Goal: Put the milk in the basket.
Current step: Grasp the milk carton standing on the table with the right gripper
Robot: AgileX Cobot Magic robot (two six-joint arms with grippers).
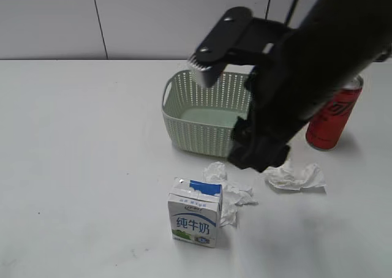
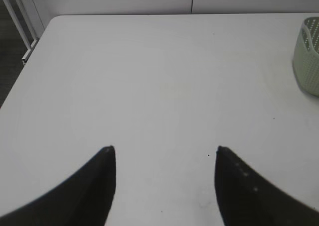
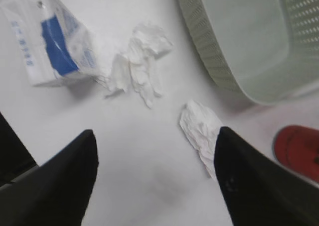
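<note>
Next, my right gripper closes on the upper part [image 1: 195, 198] [image 3: 52, 47] of the milk carton, near its blue top, because the carton should go in the basket.
The milk [image 1: 195, 214] is a small white carton with a blue top, standing upright on the white table near the front. It also shows at the upper left of the right wrist view [image 3: 50, 42]. The basket [image 1: 202, 116] is pale green with lattice sides, stands behind the carton and is empty; it also shows in the right wrist view [image 3: 239, 42] and at the edge of the left wrist view [image 2: 309, 56]. My right gripper [image 3: 155, 136] is open and empty, hovering above the table right of the carton [image 1: 260, 155]. My left gripper [image 2: 164, 151] is open over bare table.
A tall red can [image 1: 334, 119] stands right of the basket. Crumpled white tissues lie beside the carton [image 1: 229, 192] and further right [image 1: 297, 176], also in the right wrist view [image 3: 137, 61]. The table's left edge [image 2: 25, 76] shows in the left wrist view.
</note>
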